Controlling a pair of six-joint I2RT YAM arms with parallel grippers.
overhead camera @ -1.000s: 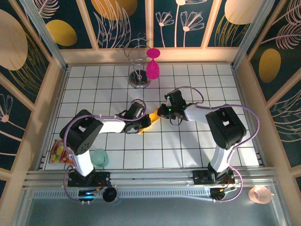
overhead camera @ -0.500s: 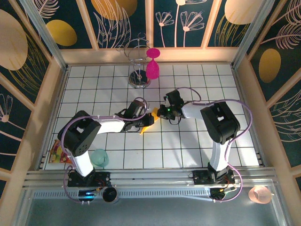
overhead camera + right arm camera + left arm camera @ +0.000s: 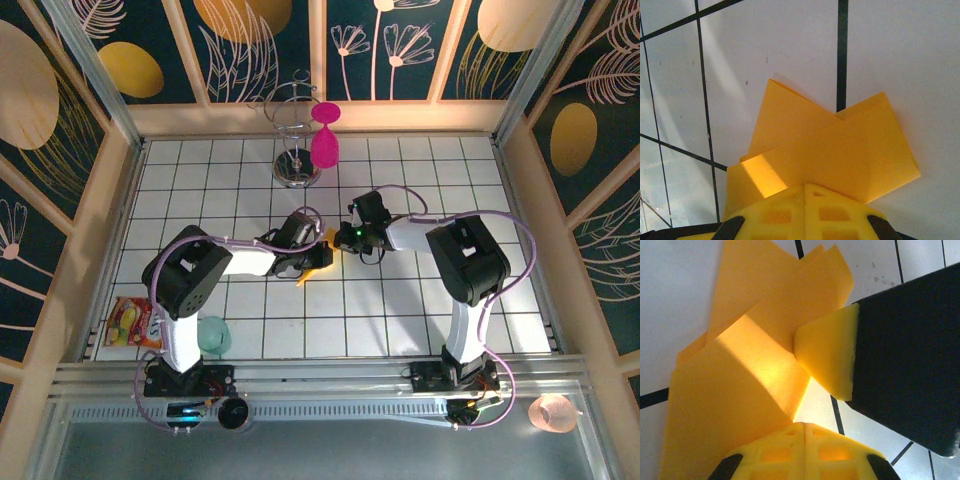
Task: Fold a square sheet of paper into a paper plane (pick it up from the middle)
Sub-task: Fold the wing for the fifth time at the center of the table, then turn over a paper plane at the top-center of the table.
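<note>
I will back my left gripper away, as it crowds the paper's middle while my right gripper pinches the paper's edge, and then retake the middle fold [image 3: 762,357] with my right gripper.
The orange-yellow sheet of paper [image 3: 313,268] is folded into overlapping creased flaps and is held just over the middle of the tiled table [image 3: 400,300]. My left gripper [image 3: 311,252] is shut on its near-left part, and my right gripper [image 3: 338,238] is shut on its far-right part, so the two almost touch. In the left wrist view the paper [image 3: 750,370] rises from my closed left gripper [image 3: 805,427], and a yellow fingertip of the right gripper [image 3: 827,357] pinches its edge. In the right wrist view the paper [image 3: 840,150] fans out from my closed right gripper [image 3: 805,189].
A magenta goblet [image 3: 325,148] hangs on a wire stand [image 3: 295,172] at the back centre. A snack packet [image 3: 132,322] and a pale green cup [image 3: 212,335] lie by the left arm's base. Wooden walls [image 3: 530,220] ring the table.
The left arm has shifted right and back, uncovering more of the snack packet. The right arm's elbow drew in earlier. The paper has bunched up shorter between the two grippers.
</note>
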